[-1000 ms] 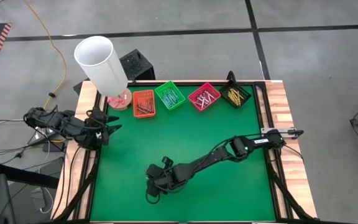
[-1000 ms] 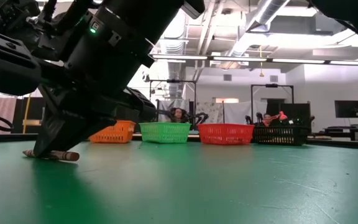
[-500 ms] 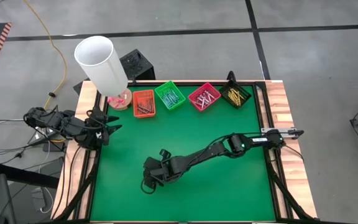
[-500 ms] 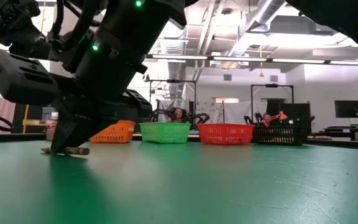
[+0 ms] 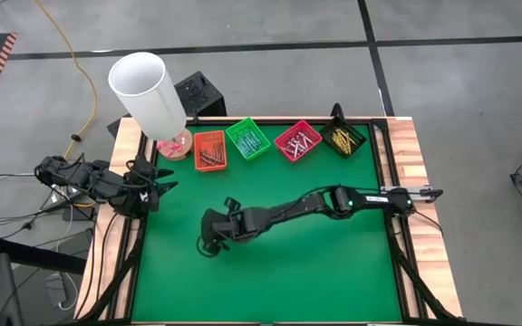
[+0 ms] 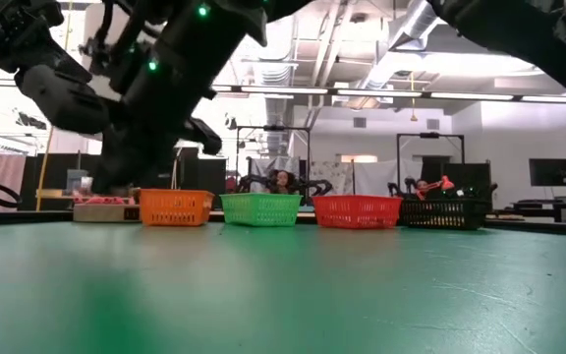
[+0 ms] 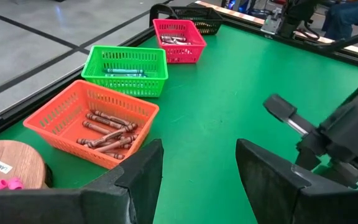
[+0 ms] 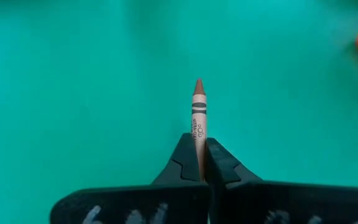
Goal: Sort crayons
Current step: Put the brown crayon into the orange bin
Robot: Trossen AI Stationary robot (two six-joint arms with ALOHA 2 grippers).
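My right gripper is going to release the brown crayon among the other brown crayons in the orange tray (image 5: 213, 157).
My right gripper (image 5: 208, 244) hangs over the green mat left of its middle, shut on a brown crayon (image 8: 199, 107). The crayon's pointed tip (image 8: 198, 83) sticks out past the fingertips. More brown crayons (image 7: 107, 133) lie in the orange tray (image 5: 210, 151) at the mat's far edge. Beside it stand the green tray (image 5: 248, 139), the pink tray (image 5: 297, 140) and the black tray (image 5: 343, 139), each with crayons on its floor. My left gripper (image 7: 197, 163) waits open at the table's left edge (image 5: 159, 186), holding nothing. My right gripper pinches the crayon's wrapped rear part (image 8: 199, 138) between its two fingers. The crayon lies along the fingers, with its tip pointing ahead of them. The fingers slant down toward the table's left side. The crayon is lifted clear of the mat.
A tall white cylinder (image 5: 148, 91) and a round wooden disc (image 5: 176, 145) with a pink thing on it stand at the far left corner, next to the orange tray. Bare green mat (image 5: 315, 272) lies around and in front of my right gripper.
My right gripper has gone toward the table's left and far edges, nearer the orange tray, and has risen. The brown crayon, which lay on the mat under the fingers, is now lifted clear. The fingers have stayed shut.
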